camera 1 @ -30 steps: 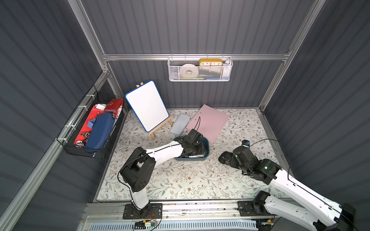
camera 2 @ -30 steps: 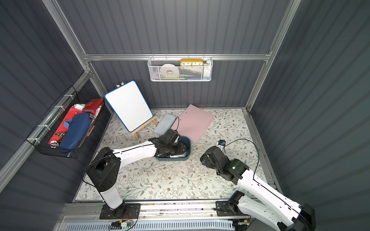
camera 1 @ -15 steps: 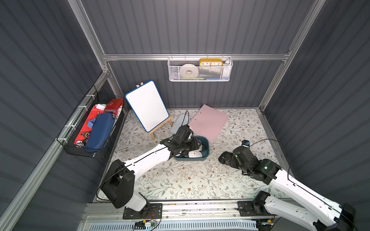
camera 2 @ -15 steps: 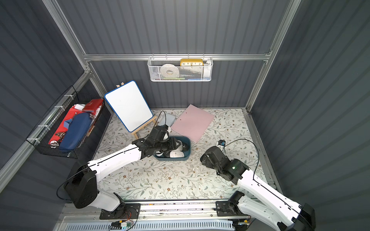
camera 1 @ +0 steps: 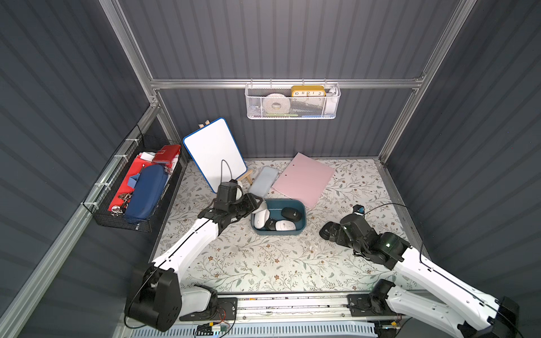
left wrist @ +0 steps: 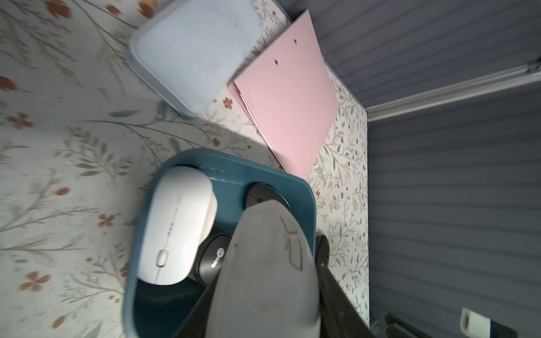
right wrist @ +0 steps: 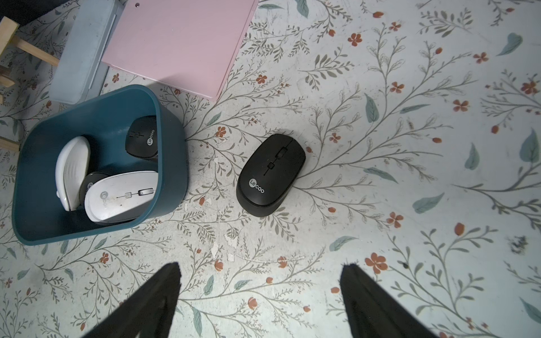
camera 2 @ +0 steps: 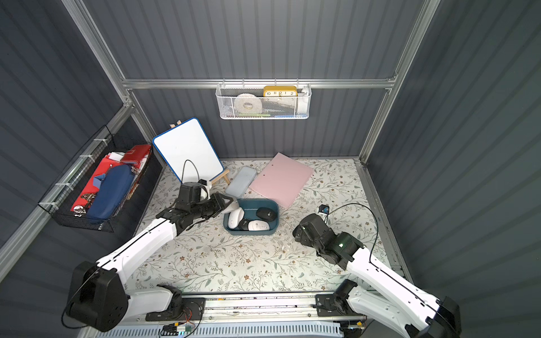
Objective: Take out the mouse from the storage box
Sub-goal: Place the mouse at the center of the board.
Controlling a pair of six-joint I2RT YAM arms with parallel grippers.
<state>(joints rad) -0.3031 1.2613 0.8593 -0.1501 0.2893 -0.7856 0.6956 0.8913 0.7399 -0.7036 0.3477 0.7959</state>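
I should let the pale grey mouse go from my left gripper on the mat [camera 1: 237, 224] next to the teal storage box, in front of the easel.
The teal storage box [camera 1: 303, 218] [camera 2: 248, 233] [left wrist: 137, 248] [right wrist: 172, 164] stands mid-table and holds a white mouse [camera 1: 260, 219] [left wrist: 175, 222], a black mouse [camera 1: 292, 213], a white-grey mouse [right wrist: 120, 194] and another black one half buried. My left gripper [camera 1: 257, 204] [camera 2: 231, 204] [left wrist: 268, 304] hangs over the box's left rim, shut on a pale grey mouse [left wrist: 269, 263] that is lifted off the others. To the right of the box my right gripper [camera 1: 326, 231] [right wrist: 262, 266] stands open above the mat. One more black mouse [right wrist: 270, 175] lies on the mat in front of it.
A pale blue flat case [camera 1: 263, 181] and a pink folder [camera 1: 303, 178] lie just behind the box. A whiteboard on an easel [camera 1: 215, 155] stands at the back left. A black wire basket [camera 1: 137, 187] hangs on the left wall, a white mesh basket [camera 1: 292, 102] on the back wall.
My left gripper has come up out of the box and drawn back to its left rim with the pale grey mouse in it. The right arm has not moved.
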